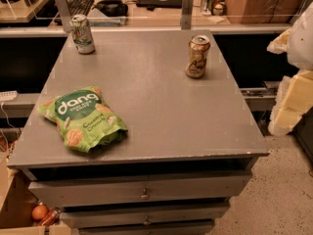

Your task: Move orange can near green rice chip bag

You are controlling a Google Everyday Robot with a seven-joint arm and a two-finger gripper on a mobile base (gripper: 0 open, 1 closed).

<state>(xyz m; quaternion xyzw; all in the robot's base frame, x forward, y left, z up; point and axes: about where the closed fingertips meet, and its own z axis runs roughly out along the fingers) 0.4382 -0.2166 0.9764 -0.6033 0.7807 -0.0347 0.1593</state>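
The orange can stands at the back of the table. I need to move my gripper there next and close it around the middle of the can's body (197, 58).
The orange can (197, 57) stands upright at the back right of the grey table top (161, 106); it is slim and orange-tan with dark cursive lettering and a silver top. The green rice chip bag (83, 119) lies flat near the front left, bright green with white "dang" lettering. The can and the bag are far apart, across the table from each other. My gripper (289, 99) shows as pale cream and white shapes at the right edge of the camera view, off the table's right side, well to the right of the can and holding nothing I can see.
A white-and-green can (82, 34) stands upright at the back left corner. Behind the table runs a desk with a keyboard (78, 4) and a metal rail. Drawers (144, 192) sit below the table top. Speckled floor lies at the lower right.
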